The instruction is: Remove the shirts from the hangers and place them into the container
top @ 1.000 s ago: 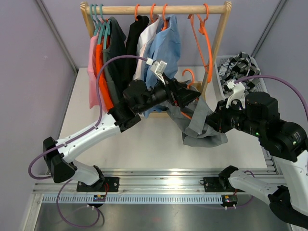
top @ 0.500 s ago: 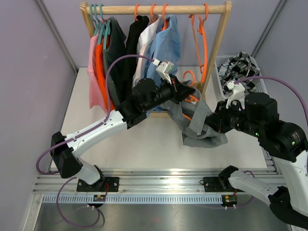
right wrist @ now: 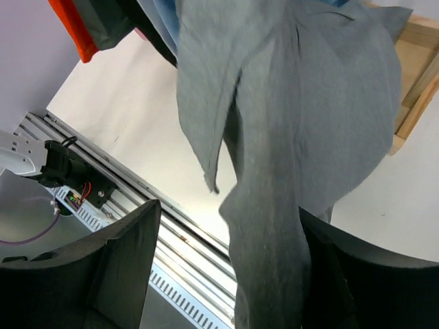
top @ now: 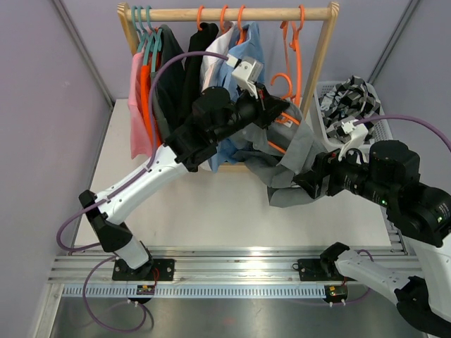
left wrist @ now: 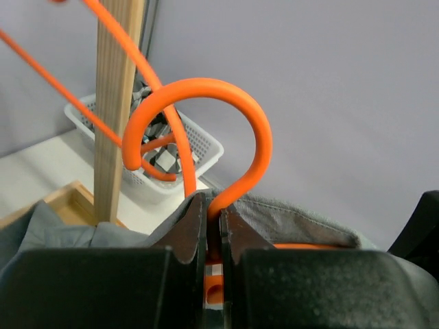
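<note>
The grey shirt is still over the orange hanger with its sleeve loose in my open right gripper, so I should grip the sleeve (top: 304, 167) and pull against my left gripper.
My left gripper (left wrist: 213, 219) is shut on the neck of an orange hanger (left wrist: 254, 116), just below its curved hook. In the top view the left gripper (top: 278, 113) holds the hanger up in front of the rack. A plain grey shirt (top: 292, 158) still hangs from that hanger and drapes down to the right. My right gripper (top: 308, 184) is at the shirt's lower part. Its fingers (right wrist: 116, 267) stand wide apart, open, and the grey shirt (right wrist: 288, 137) falls between them, close to the right one. The white latticed container (top: 381, 125) at the far right holds a plaid shirt (top: 349, 95).
A wooden rack rod (top: 225, 13) carries pink (top: 136, 105), orange (top: 148, 105), black, white and light blue (top: 250, 49) shirts on teal and orange hangers. Empty orange hangers (top: 299, 56) hang by the right post (top: 318, 63). The metal rail (top: 225, 257) runs along the near edge.
My left gripper shut on the hanger's neck and lifted it, with the grey shirt, up toward the rod. My right gripper opened its fingers around the shirt's lower part.
</note>
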Robot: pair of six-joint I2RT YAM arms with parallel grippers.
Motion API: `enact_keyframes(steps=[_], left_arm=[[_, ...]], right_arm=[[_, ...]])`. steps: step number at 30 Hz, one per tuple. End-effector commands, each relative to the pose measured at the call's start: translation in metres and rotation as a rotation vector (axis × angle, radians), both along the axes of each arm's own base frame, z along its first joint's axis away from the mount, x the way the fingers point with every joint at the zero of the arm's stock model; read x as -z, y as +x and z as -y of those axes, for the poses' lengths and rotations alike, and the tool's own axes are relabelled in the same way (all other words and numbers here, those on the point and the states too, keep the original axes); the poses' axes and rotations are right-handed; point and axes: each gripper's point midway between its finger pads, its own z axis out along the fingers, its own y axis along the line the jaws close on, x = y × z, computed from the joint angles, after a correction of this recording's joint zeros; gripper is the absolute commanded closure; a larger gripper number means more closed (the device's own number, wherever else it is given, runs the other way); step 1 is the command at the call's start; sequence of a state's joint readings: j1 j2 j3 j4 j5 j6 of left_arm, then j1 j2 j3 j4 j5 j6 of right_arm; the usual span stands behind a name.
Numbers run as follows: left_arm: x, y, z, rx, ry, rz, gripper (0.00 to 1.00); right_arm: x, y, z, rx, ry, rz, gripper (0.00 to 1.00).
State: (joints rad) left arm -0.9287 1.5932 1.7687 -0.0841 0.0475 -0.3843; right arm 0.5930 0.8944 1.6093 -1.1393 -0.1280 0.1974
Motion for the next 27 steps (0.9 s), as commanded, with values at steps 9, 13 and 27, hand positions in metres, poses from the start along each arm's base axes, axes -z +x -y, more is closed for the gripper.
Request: enact_keyframes(steps=[9,13,27], left_arm=[[-0.123,-0.013,-0.039,-0.077,-0.103,0.21,1.0],[-0.13,-0.02,-0.048,-0.073,-0.136,0.204,1.0],[-0.149,0.036,-0.126,-0.411,-0.187,0.221,1.0]], right_arm=[[-0.023,-0.01,0.018,0.036,0.02,0.116,0.29],[-0.02,-0.006,0.021,0.054,0.014,0.121,0.46],[-0.017,-0.006,0.04,0.15,-0.011,0.122,1.0]])
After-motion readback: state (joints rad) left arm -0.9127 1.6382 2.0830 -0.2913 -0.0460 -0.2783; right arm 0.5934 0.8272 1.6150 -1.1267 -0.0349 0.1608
